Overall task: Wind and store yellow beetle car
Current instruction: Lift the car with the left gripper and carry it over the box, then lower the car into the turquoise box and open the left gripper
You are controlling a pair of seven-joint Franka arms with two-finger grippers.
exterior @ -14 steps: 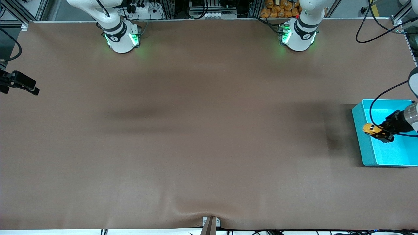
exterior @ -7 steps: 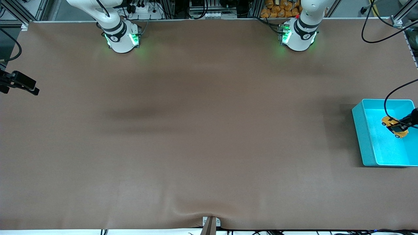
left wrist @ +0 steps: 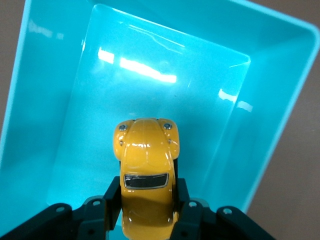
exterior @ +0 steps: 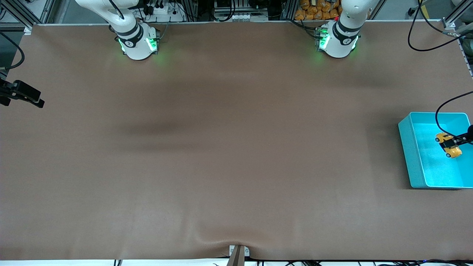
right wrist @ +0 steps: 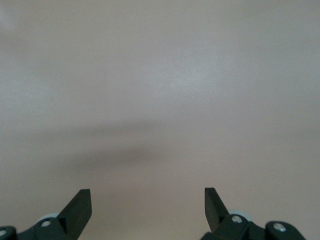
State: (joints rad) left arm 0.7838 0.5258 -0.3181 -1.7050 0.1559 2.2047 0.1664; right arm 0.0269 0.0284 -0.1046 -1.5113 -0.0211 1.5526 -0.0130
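Observation:
The robot's left gripper should release the yellow beetle car on the turquoise bin's bottom (exterior: 437, 144) (left wrist: 110, 156), toward the side of the bin near the arm bases.
The yellow beetle car (exterior: 448, 145) is tiny, glossy and yellow-orange with dark windows. It is inside the turquoise bin (exterior: 407, 151) at the left arm's end of the table. My left gripper (exterior: 453, 142) is shut on the car's sides and reaches in from the edge of the front view. In the left wrist view the car (left wrist: 146, 155) sits between my left gripper's fingers (left wrist: 111, 195), over the bin's floor (left wrist: 150, 85). I cannot tell whether it touches the floor. My right gripper (right wrist: 147, 200) is open and empty over bare table at the right arm's end (exterior: 38, 102).
The brown table cover (exterior: 229, 147) spreads between the two arms. A black cable (exterior: 441, 111) hangs over the bin. The two arm bases (exterior: 138, 40) stand along the table edge farthest from the front camera.
My left gripper has carried the car from over the bin's wall into the middle of the bin and lower. The right arm has not moved.

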